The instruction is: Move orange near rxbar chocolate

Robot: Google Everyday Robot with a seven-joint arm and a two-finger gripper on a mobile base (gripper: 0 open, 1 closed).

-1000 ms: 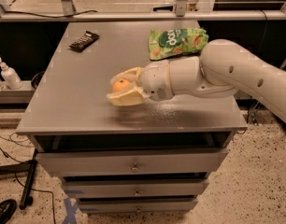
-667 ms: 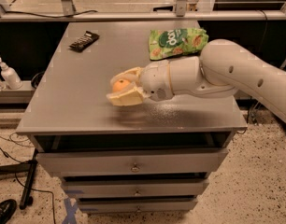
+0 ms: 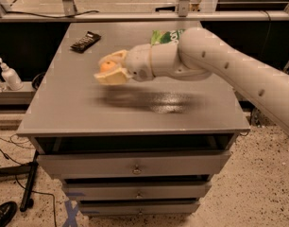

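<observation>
Next, my gripper releases the orange, now lifted above the grey tabletop, on the grey tabletop (image 3: 93, 46), next to the near long edge of the rxbar chocolate.
The orange (image 3: 106, 66) is held between the pale fingers of my gripper (image 3: 108, 68), which is shut on it and lifted above the grey tabletop (image 3: 78, 103), left of centre. The rxbar chocolate (image 3: 85, 41), a flat black bar with pale lettering, lies at the far left of the table, beyond and to the left of the gripper. My white arm reaches in from the right.
A green crinkled chip bag (image 3: 164, 36) lies at the back of the table, partly hidden behind my arm. The table is a drawer cabinet with drawers (image 3: 135, 167) at the front. A white pump bottle (image 3: 8, 74) stands on a low shelf at left.
My gripper has risen and moved towards the far left of the table with the orange in it, closer to the black bar.
</observation>
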